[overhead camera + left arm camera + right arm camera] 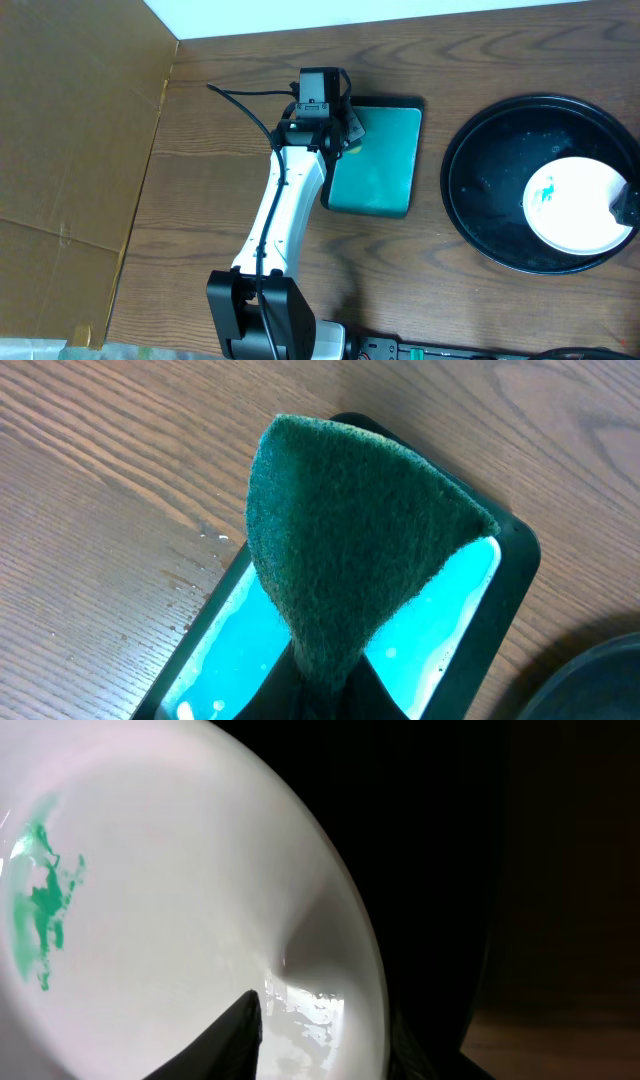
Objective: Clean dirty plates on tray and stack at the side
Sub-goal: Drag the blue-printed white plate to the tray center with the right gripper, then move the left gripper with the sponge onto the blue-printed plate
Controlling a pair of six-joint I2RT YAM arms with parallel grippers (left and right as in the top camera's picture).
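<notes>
The smear on the plate is far from the scouring pad in my left gripper. My right gripper needs to pinch the plate's rim (376, 982), bring the plate closer and hold it steady for scrubbing.
One white plate (575, 205) with a teal smear lies in the right half of the round black tray (480, 170); no other plate shows. My right gripper (628, 205) is at the plate's right edge, open around its rim. In the right wrist view one finger is over the plate (180, 870) and the other just outside its rim, the gripper (330, 1040) still open; the green smear is at the left. My left gripper (340, 135) is shut on a dark green scouring pad (350, 530) and hovers over the teal rectangular tray (230, 650).
The teal rectangular tray (375, 160) sits mid-table, left of the black tray. A brown cardboard wall (70, 150) stands along the left side. Water drops lie on the wood beside the teal tray (200, 570). The left arm's base (260, 315) is at the front edge.
</notes>
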